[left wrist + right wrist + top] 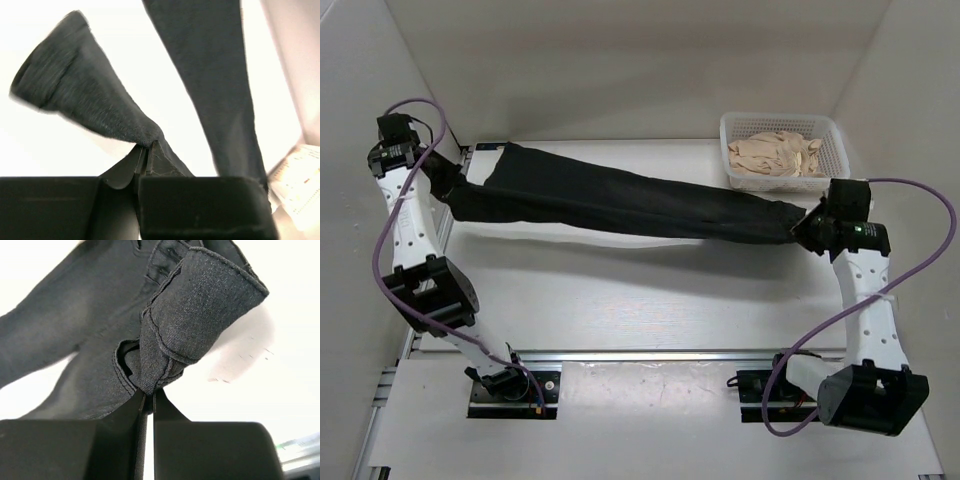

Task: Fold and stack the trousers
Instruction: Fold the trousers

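The left gripper of mine will release the end of the black trousers, now stretched above the white table, on the white table's back corner [519, 175], farthest from the mesh basket.
The black trousers [620, 200] hang stretched in a long band between my two grippers, above the white table, from the far left to the right. My left gripper [448, 178] is shut on one end of them; in the left wrist view [146, 148] the fabric [90, 100] bunches out from the closed fingertips. My right gripper [807, 228] is shut on the other end; in the right wrist view [149, 391] a seamed, stitched fold [195, 315] is pinched between the fingers.
A white mesh basket [836, 135] with a beige cloth pile [775, 155] stands at the back right, just behind my right gripper. White walls close in the table at the left, back and right. The arm bases sit on a rail [650, 355] at the near edge.
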Motion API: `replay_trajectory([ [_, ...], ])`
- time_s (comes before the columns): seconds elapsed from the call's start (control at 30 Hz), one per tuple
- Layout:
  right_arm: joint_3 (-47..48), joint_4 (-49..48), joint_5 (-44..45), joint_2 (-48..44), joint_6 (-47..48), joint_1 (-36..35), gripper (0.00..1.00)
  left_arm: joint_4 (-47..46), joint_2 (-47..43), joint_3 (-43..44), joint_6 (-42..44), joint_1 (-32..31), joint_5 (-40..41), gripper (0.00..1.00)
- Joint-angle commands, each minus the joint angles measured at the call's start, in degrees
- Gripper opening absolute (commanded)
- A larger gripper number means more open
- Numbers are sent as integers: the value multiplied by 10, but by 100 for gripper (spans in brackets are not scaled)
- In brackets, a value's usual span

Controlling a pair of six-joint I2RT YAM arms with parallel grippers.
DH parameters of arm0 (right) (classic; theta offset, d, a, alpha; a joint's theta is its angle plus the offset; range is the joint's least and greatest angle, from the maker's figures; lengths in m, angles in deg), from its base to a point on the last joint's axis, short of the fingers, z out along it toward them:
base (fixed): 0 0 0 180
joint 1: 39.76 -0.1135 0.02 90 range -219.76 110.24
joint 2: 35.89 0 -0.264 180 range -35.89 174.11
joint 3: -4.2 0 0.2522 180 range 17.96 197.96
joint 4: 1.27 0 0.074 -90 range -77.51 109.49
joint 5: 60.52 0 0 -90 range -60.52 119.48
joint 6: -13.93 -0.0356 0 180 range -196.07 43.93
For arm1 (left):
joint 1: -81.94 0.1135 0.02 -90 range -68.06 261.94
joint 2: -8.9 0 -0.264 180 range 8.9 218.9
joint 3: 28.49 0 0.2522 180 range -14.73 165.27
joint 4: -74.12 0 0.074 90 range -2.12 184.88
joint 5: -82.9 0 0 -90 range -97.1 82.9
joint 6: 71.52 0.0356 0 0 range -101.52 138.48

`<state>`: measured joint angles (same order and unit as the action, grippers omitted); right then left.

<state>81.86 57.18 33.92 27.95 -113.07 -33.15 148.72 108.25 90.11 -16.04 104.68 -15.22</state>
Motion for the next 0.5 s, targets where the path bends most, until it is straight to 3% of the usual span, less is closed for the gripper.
replay_trajectory([
  [0.0, 7, 71, 55, -27, 46, 4, 0, 2, -46, 0, -5, 23, 27, 10],
  [0.23, -30, 161, 55, -148, 25, 4, 0, 9, -151, -111, 1, 83, 42, 10],
  [0.47, -3, 261, 104, -213, 8, 4, 0, 14, -233, -132, 41, 107, 55, 10],
])
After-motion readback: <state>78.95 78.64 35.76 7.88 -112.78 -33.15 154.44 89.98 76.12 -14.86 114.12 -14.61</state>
